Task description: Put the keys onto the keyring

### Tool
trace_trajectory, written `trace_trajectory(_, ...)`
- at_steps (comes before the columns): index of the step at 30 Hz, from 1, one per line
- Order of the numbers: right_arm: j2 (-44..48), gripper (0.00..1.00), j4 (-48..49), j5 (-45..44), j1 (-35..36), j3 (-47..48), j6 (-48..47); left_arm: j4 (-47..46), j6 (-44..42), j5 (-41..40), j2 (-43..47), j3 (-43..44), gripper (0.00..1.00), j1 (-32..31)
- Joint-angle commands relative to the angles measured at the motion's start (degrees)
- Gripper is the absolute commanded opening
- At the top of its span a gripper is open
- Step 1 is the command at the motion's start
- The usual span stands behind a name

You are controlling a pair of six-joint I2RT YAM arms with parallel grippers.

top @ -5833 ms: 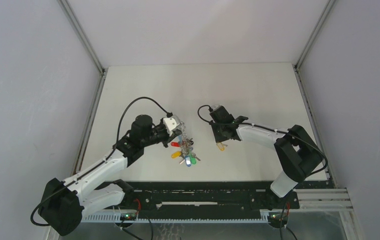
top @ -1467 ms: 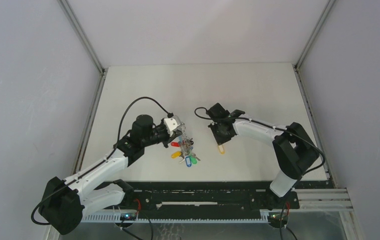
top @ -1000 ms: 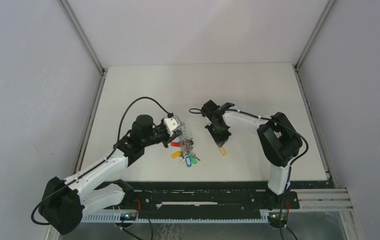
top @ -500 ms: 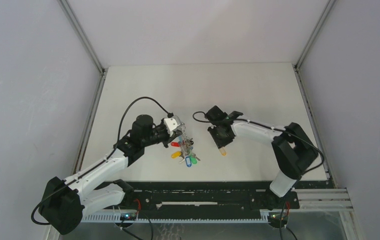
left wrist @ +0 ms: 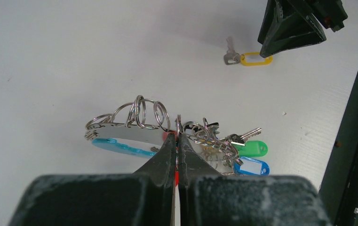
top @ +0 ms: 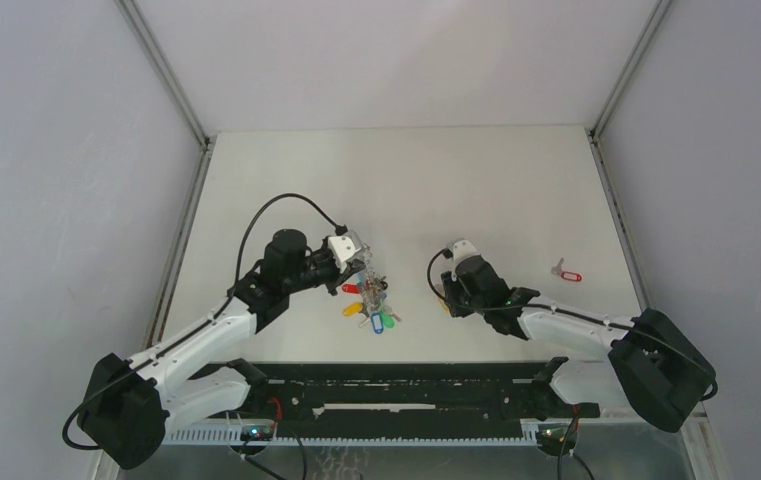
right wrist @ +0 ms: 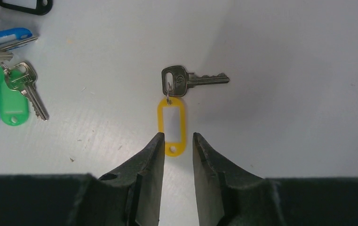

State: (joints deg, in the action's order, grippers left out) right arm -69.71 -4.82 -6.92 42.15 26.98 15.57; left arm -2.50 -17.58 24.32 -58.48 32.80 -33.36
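Note:
The right gripper's fingertips straddle the near end of the yellow tag, so the robot should move forward and pinch the small metal loop point(right wrist: 169, 96) where the tag joins the key.
My left gripper point(top: 358, 261) is shut on the keyring point(left wrist: 129, 129), a bunch of metal rings with a cyan tag point(left wrist: 118, 146), and holds it above the table. Keys with green point(left wrist: 252, 149), blue and red tags hang from it point(top: 373, 305). The yellow-tagged key point(right wrist: 172, 123) lies flat on the table. My right gripper point(right wrist: 178, 137) is open just in front of it, with the near end of the tag between the fingertips point(right wrist: 158, 141). In the top view the right gripper point(top: 450, 291) mostly covers that key. The red-tagged key point(top: 565, 273) lies alone at the right.
The ring's hanging keys point(right wrist: 12, 101) lie a short way left of the yellow-tagged key. A black rail point(top: 406, 385) runs along the table's near edge. Grey walls enclose the table on three sides.
My right arm has swung down toward the near edge and now meets the yellow-tagged key from its near side. The red-tagged key, hidden under the arm before, now shows. The left arm has not moved.

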Motion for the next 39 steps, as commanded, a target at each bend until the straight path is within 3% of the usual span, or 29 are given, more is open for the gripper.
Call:
trace_trajectory(1, 0.7, 0.29, 14.2, 0.5, 0.7, -2.8, 0.0, -5.2, -0.1, 0.6, 1.1, 0.3, 0.00, -0.2)
trace_trajectory(9, 1.7, 0.26, 24.1, -2.9, 3.4, -8.3, -2.5, -5.7, 0.0, 0.8, 0.7, 0.3, 0.00, -0.2)
trace_trajectory(30, -3.8, 0.15, 25.0, -5.5, 4.0, -6.1, -2.9, -5.5, 0.0, 0.8, 1.0, 0.3, 0.00, -0.2)
trace_trajectory(39, -5.0, 0.14, 24.9, -5.5, 4.1, -5.3, -3.4, -5.4, -0.1, 1.0, 0.6, 0.5, 0.00, -0.2)
